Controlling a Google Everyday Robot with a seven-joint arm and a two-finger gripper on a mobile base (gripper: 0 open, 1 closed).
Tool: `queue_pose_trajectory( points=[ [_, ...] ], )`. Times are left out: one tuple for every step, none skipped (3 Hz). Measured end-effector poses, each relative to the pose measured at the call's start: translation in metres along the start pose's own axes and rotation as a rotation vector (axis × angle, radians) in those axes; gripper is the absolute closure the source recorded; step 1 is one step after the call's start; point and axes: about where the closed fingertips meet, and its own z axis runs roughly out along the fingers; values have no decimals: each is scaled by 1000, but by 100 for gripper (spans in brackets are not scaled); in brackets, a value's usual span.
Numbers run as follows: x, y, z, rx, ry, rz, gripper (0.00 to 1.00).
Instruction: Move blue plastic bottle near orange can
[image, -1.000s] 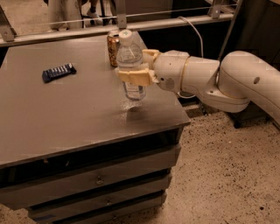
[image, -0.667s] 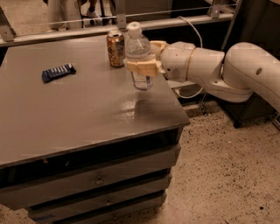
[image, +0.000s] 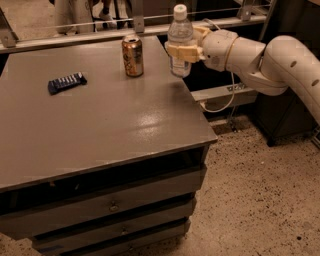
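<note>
The robot's gripper needs to let go of the plastic bottle on the table (image: 155, 75) close beside the orange can, toward the cable.
The plastic bottle (image: 180, 35) is a clear water bottle with a white cap, held upright a little above the table's far right edge. My gripper (image: 181, 51) is shut on the bottle around its middle, reaching in from the right. The orange can (image: 133, 56) stands upright on the table top, to the left of the bottle with a small gap between them.
A small dark-blue wrapped bar (image: 66, 82) lies at the table's (image: 100, 130) back left. The grey table has drawers in its front. A metal rail (image: 100, 34) runs behind the table. A cable and speckled floor (image: 260, 200) lie to the right.
My gripper has carried the bottle up and back toward the table's far right edge. The can and bar have not moved.
</note>
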Motion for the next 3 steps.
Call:
queue_pose_trajectory(
  points=[
    [5,-26,25,1,-115,67,100],
    [5,-36,53,-42,-172,101,100],
    [7,-37,79,-113,-160,114,100]
  ],
)
